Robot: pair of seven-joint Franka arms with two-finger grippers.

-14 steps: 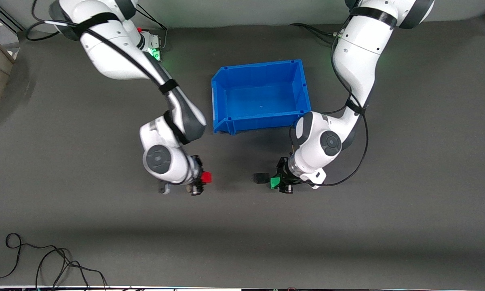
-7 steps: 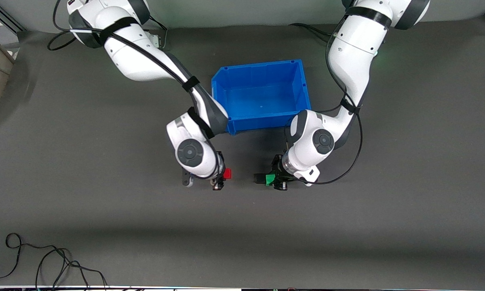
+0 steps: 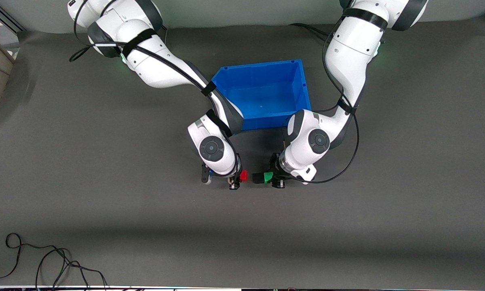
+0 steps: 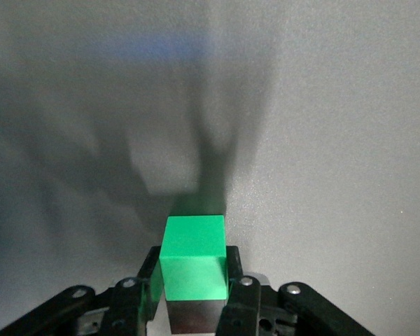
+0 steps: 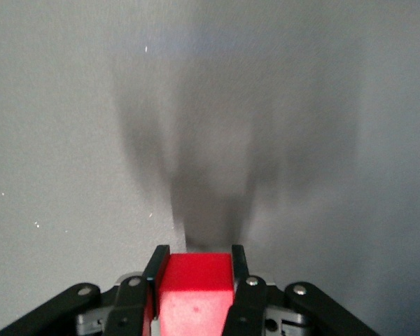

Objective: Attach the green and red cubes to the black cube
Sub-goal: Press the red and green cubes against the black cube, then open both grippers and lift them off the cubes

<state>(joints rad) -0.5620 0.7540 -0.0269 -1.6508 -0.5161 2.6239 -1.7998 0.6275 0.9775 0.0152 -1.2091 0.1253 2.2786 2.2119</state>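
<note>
I will release the red cube on the table (image 3: 251,177) against the black cube, opposite the green cube, with my right gripper.
My left gripper (image 3: 273,178) is shut on the green cube (image 3: 268,176), low over the table. The green cube touches the black cube (image 3: 258,178) on the side toward the left arm's end. My right gripper (image 3: 237,178) is shut on the red cube (image 3: 243,175), a small gap from the black cube on its side toward the right arm's end. In the left wrist view the green cube (image 4: 194,255) sits between the fingers (image 4: 232,262). In the right wrist view the red cube (image 5: 194,280) fills the gap between the fingers (image 5: 156,262).
A blue bin (image 3: 297,87), with nothing in it, stands farther from the front camera than the cubes, between the two arms. A coil of black cable (image 3: 44,258) lies near the table's front edge at the right arm's end.
The right arm has carried the red cube toward the black cube, closing most of the gap. The left gripper has brought the green cube up against the black cube.
</note>
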